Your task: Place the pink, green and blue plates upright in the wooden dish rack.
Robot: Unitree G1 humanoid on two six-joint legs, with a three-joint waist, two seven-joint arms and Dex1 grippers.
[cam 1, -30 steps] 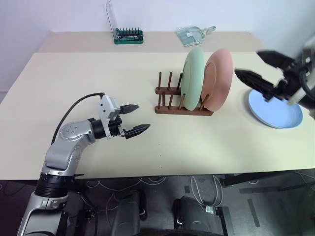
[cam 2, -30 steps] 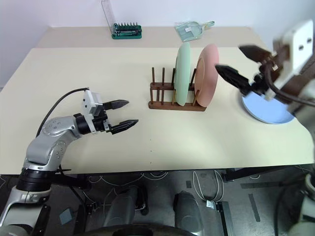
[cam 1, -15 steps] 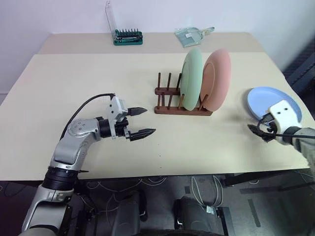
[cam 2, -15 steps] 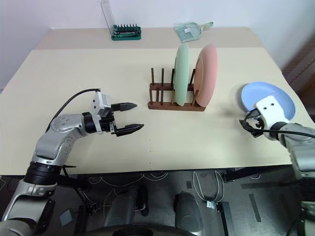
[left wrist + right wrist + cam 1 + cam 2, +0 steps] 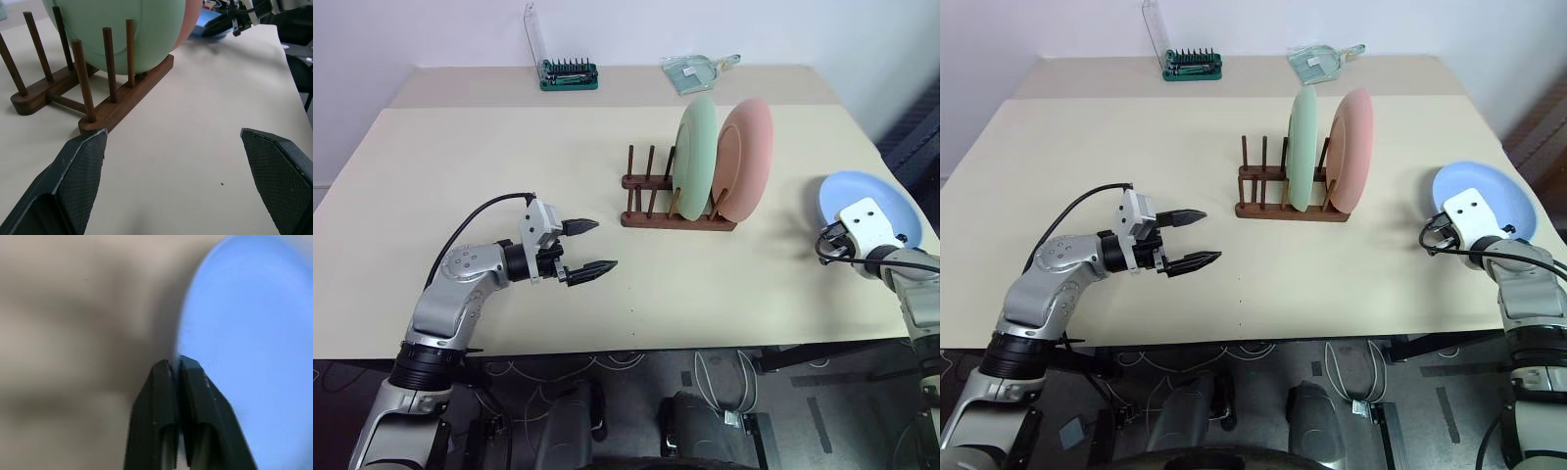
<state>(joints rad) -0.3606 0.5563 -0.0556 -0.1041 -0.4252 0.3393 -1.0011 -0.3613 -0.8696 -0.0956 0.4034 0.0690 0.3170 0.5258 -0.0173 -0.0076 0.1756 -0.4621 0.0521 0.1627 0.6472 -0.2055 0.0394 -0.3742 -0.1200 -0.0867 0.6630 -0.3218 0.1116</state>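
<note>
The blue plate is for my right gripper to place. Next, I set it down upright between the outermost bare pegs of the wooden dish rack (image 5: 644, 214).
The mint green plate (image 5: 697, 157) and the pink plate (image 5: 754, 157) stand upright side by side in the right end of the wooden dish rack (image 5: 651, 217). Left of them, several of its pegs stand bare. The blue plate (image 5: 879, 191) lies near the table's right edge. My right gripper (image 5: 177, 363) is at the plate's near left rim, its fingers shut on the edge. My left gripper (image 5: 604, 245) hovers open and empty over the table, left of the rack and pointing toward it.
A green tool case (image 5: 570, 72) with its clear lid raised and a clear scoop-like item (image 5: 697, 70) sit at the back of the table. The table's right edge (image 5: 925, 284) runs close beside the blue plate.
My right arm came down from above the blue plate to its near rim and its fingers went from open to shut. The left arm stayed in place.
</note>
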